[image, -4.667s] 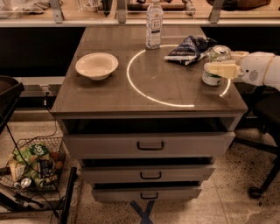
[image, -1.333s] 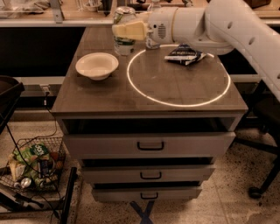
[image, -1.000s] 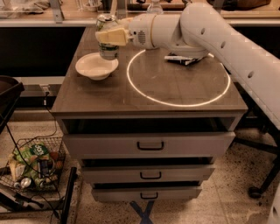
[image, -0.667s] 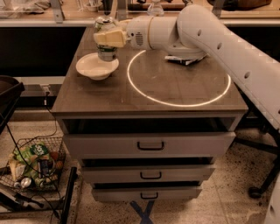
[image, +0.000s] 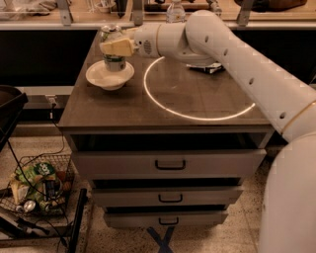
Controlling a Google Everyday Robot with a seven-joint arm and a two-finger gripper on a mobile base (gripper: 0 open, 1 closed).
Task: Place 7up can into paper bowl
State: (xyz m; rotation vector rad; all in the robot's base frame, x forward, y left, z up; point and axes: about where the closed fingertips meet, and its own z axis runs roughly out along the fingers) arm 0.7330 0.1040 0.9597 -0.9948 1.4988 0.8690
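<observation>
Next, my gripper lets go of the 7up can upright on the bottom of the paper bowl (image: 113,79), near the bowl's middle.
The 7up can (image: 114,63) is held upright above the paper bowl (image: 97,75) at the left of the tabletop, its base not yet down in the bowl. My gripper (image: 116,47) reaches in from the right on the long white arm, and its cream fingers (image: 120,48) are closed around the can's middle. The can's silver top shows above the fingers and its green lower part below them.
A clear plastic bottle (image: 176,10) stands at the table's back edge behind the arm. A dark snack bag (image: 210,67) lies partly hidden under the arm. A ring of light (image: 197,116) marks the tabletop. Three drawers (image: 170,164) are below. A wire basket of trash (image: 35,189) sits on the floor at left.
The gripper carried the can from the table's right side leftward across the top, then brought it over the bowl, where it is still held above it.
</observation>
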